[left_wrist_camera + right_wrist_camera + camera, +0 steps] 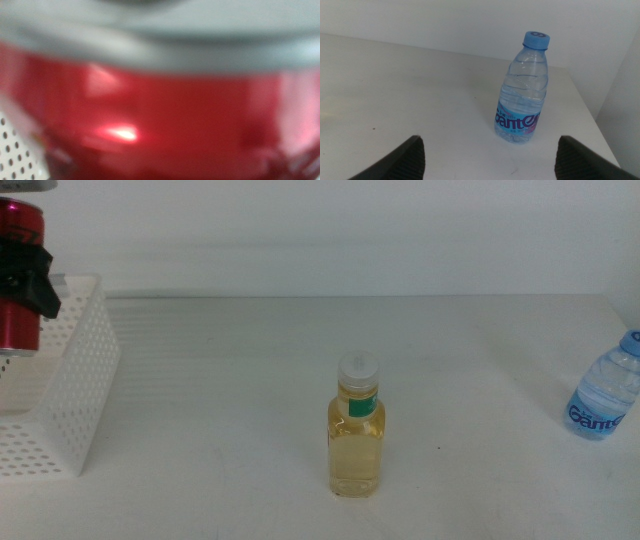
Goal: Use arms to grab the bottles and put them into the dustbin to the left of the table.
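My left gripper needs to let go of the red can low down inside the white dustbin (34, 380), below the dustbin's top rim.
A red can (18, 315) hangs at the far left over the white perforated basket (85, 380), with my left gripper (28, 278) shut on it; one black jaw crosses the can's side. Blurred red from the can (165, 125) fills the left wrist view. The bottle of yellow liquid (355, 435), white-capped with a green neck label, stands upright mid-table. At the right edge stands the blue-capped water bottle (604, 402). My right gripper (490, 144) is open, its jaws wide apart, with the water bottle (522, 90) upright a short way ahead between them, untouched.
The white table (230, 370) runs to a pale back wall. Its right edge lies close beside the water bottle, and its corner (580, 100) shows in the right wrist view. A corner of the basket wall (15, 150) shows beside the can.
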`<action>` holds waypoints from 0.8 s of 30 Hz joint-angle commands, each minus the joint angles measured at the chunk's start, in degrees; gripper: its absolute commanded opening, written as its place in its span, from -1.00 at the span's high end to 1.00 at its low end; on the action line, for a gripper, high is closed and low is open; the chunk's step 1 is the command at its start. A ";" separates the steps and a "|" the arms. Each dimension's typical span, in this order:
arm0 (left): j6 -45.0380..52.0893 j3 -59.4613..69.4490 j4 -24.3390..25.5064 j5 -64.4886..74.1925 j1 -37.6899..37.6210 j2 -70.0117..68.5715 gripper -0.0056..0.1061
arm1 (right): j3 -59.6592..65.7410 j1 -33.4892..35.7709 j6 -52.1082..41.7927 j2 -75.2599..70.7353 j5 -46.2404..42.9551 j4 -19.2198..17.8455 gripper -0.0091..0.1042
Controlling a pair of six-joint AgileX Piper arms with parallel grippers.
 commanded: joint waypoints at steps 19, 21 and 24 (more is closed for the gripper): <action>0.45 -6.23 6.42 -3.42 6.89 11.21 0.99 | -0.50 -0.40 -0.28 -1.58 -4.56 -0.30 -0.36; 0.45 -6.23 6.91 -4.03 6.89 12.65 0.99 | -0.50 -0.40 -0.28 -1.58 -4.56 -0.30 -0.36; 0.41 -6.23 7.28 -5.22 6.89 14.50 0.99 | -0.50 -0.40 -0.28 -1.58 -4.56 -0.30 -0.36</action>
